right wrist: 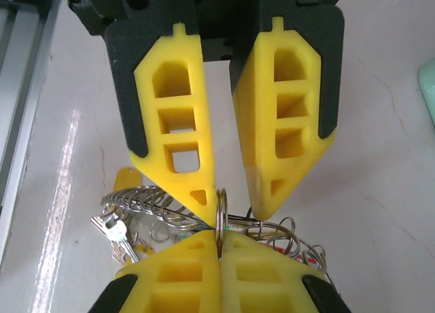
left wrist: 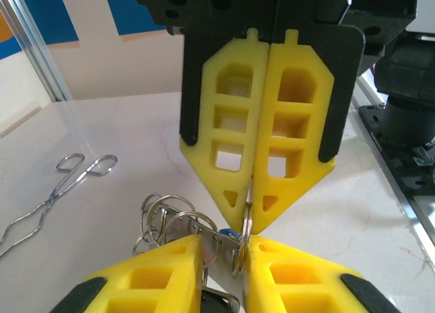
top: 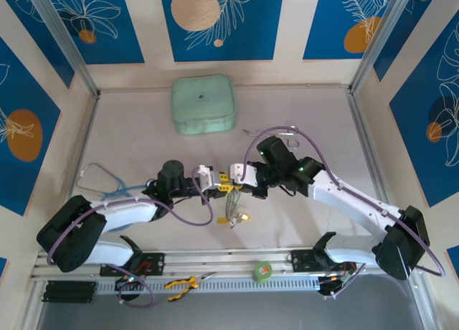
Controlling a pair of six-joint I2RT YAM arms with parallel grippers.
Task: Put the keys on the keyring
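Note:
My left gripper will hold the split ring while my right gripper takes the blue bit (left wrist: 229, 233), because my right gripper is pinching the ring above the blue bit.
My two grippers meet tip to tip above the table's middle. My right gripper (top: 235, 179) (right wrist: 219, 235) (left wrist: 248, 221) is shut on the edge of a small split ring (right wrist: 219, 211) (left wrist: 243, 241). My left gripper (top: 219, 184) (left wrist: 223, 243) (right wrist: 233, 216) stands open around that ring, one fingertip against it, with a flat metal strip seen through the gap. The keys (top: 234, 214) hang below in a bunch: a silver key (right wrist: 112, 235), a yellow tag (right wrist: 126, 180) and a blue bit (left wrist: 234, 233). A row of small rings threaded along the edge of the flat metal strip hangs below.
A mint-green case (top: 204, 105) sits at the back. Silver forceps (top: 252, 131) (left wrist: 61, 184) lie behind the right arm. A blue-tubed stethoscope (top: 107, 186) rests at the left. A green tape roll (top: 263, 272) and yellow pliers (top: 181, 285) sit on the front rail.

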